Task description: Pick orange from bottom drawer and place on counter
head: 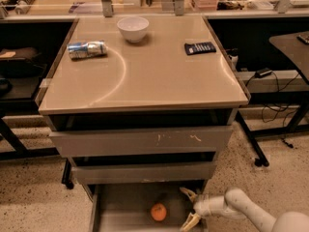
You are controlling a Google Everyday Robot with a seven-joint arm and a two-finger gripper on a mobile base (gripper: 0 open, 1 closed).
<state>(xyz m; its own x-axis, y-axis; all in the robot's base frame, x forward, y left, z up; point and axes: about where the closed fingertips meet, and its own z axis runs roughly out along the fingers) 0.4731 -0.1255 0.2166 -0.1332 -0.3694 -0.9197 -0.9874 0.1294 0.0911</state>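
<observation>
Next, the gripper grips the side of the orange (163, 212) facing the white arm, inside the open bottom drawer.
The orange (159, 211) lies on the flat grey floor of the open bottom drawer (120, 211), near its middle right. My gripper (189, 208) reaches in from the lower right on a white arm, just right of the orange, a short gap away. Its two yellowish fingers are spread apart, one at the back (187, 194) and one at the front (189, 222), with nothing between them. The tan counter (159, 76) lies above the drawers.
On the counter lie a white bowl (133, 29), a crushed silver can (87, 49) on its side and a dark flat packet (200, 48). Two wider grey drawers (140, 141) stand partly out above the bottom one. Desks and cables flank the cabinet.
</observation>
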